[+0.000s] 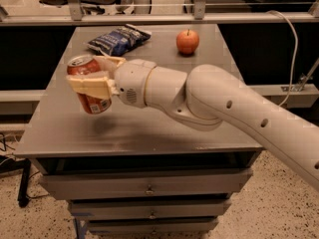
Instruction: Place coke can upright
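My gripper should set the coke can free upright on the grey tabletop (102, 130) near the table's front edge, well before the blue chip bag.
The coke can (88, 85) is a red-orange can with a silver pull-tab top and white markings. It is nearly upright, tilted slightly, held a little above the left part of the grey tabletop (149, 128). My gripper (94, 78) is shut on the coke can around its middle, with tan fingers (89, 84) across its front. The white arm reaches in from the right.
A red apple (187, 41) sits at the back of the table, right of centre. A blue chip bag (118, 39) lies at the back left. The table has drawers (149, 188) below its front edge. A metal rail runs behind the table.
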`<state>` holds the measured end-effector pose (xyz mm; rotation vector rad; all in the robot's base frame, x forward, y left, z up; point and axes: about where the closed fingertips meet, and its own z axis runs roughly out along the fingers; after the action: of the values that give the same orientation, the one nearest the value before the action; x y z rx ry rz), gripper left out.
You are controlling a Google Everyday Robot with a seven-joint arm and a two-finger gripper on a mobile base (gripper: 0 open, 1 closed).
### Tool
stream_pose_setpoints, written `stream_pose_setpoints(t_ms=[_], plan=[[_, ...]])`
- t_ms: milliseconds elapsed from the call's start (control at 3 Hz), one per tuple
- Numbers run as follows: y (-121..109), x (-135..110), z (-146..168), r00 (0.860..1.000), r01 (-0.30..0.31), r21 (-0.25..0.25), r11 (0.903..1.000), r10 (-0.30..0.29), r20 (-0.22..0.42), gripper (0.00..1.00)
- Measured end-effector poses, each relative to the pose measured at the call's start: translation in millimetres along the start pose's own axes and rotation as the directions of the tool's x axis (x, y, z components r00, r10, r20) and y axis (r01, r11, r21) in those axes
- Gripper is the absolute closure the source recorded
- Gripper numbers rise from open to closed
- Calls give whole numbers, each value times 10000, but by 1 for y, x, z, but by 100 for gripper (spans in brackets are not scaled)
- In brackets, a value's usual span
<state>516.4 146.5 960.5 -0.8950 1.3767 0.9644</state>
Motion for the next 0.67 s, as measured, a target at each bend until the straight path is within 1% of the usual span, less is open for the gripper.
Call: stream_pose_setpoints(t_ms=[333, 667], plan=[[3, 8, 8, 9983, 575, -128, 9983, -575, 40, 100], [7, 24, 13, 9964, 843, -404, 9956, -841, 67, 100]])
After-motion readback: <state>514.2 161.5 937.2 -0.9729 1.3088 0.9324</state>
